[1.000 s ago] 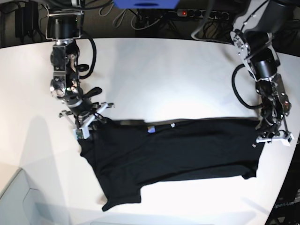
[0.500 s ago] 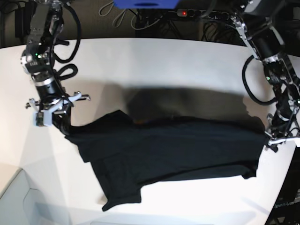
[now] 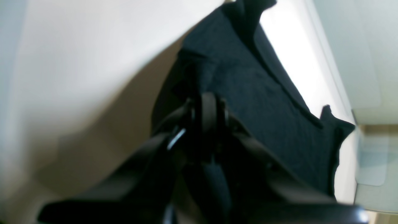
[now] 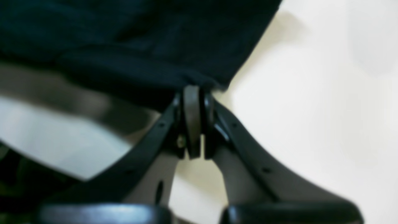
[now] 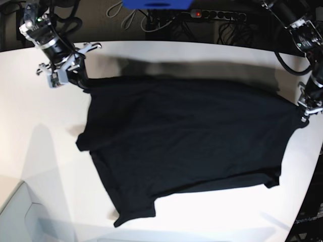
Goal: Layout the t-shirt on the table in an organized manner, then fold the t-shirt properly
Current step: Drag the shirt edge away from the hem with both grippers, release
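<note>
I need to release the black t-shirt's corner with my left gripper on the white table [image 5: 294,86] just behind the shirt's raised upper edge.
The black t-shirt [image 5: 186,136] is stretched wide between both grippers, its upper edge raised off the white table [image 5: 30,151] and its lower part lying near the front edge. At the back left in the base view, my right gripper [image 5: 68,76] is shut on one top corner. My left gripper [image 5: 304,115] pinches the other corner at the far right. In the right wrist view the right gripper [image 4: 192,93] clamps a fold of the t-shirt [image 4: 140,37]. The left wrist view has the left gripper [image 3: 208,109] closed on the dark t-shirt [image 3: 248,77]. No print or label shows.
A power strip [image 5: 217,15] with a red light, cables and a blue object [image 5: 156,4] lie behind the table. A pale grey bin [image 5: 20,217] sits at the front left corner. The table's curved edge [image 5: 305,196] runs close to the shirt's right side.
Both grippers have risen and moved toward the back of the table, the right one far to the back left. The shirt's top edge came up with them and the cloth spread out.
</note>
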Robot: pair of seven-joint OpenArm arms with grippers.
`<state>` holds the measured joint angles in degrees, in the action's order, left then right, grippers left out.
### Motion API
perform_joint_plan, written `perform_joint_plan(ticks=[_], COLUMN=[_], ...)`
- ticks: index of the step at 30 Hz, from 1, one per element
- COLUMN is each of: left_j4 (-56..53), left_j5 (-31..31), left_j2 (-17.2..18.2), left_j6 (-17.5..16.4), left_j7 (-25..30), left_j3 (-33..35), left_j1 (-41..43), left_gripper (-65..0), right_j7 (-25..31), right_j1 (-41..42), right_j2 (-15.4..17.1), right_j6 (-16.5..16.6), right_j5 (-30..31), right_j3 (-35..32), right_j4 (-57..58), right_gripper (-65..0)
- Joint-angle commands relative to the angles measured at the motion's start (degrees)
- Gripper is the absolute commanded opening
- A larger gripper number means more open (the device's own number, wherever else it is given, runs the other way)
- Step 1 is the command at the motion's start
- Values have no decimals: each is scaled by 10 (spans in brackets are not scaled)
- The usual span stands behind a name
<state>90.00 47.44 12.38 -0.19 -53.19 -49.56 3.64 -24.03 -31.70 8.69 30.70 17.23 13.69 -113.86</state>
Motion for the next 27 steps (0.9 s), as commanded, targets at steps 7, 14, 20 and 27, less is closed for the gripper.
perform_joint_plan(ticks=[7, 14, 20, 27], left_j4=[3, -29, -30, -7], left_j5=[17, 18, 18, 18], left_j2=[11, 11, 12, 39], left_j6=[1, 0, 0, -1], left_j7=[-3, -5, -35, -100], left_j3=[-22, -21, -24, -25], left_j1=[15, 12, 18, 18], left_gripper=[-627, -623, -623, -597], right_j7=[21, 21, 19, 54], right_j1=[-54, -94, -112, -122], right_j2=[-3, -6, -4, -22], right_j6=[60, 90, 90, 93], right_j5=[10, 9, 8, 10], right_j3=[-71, -128, -122, -31], right_j4=[-13, -13, -10, -11], right_gripper=[-650, -650, -527, -306])
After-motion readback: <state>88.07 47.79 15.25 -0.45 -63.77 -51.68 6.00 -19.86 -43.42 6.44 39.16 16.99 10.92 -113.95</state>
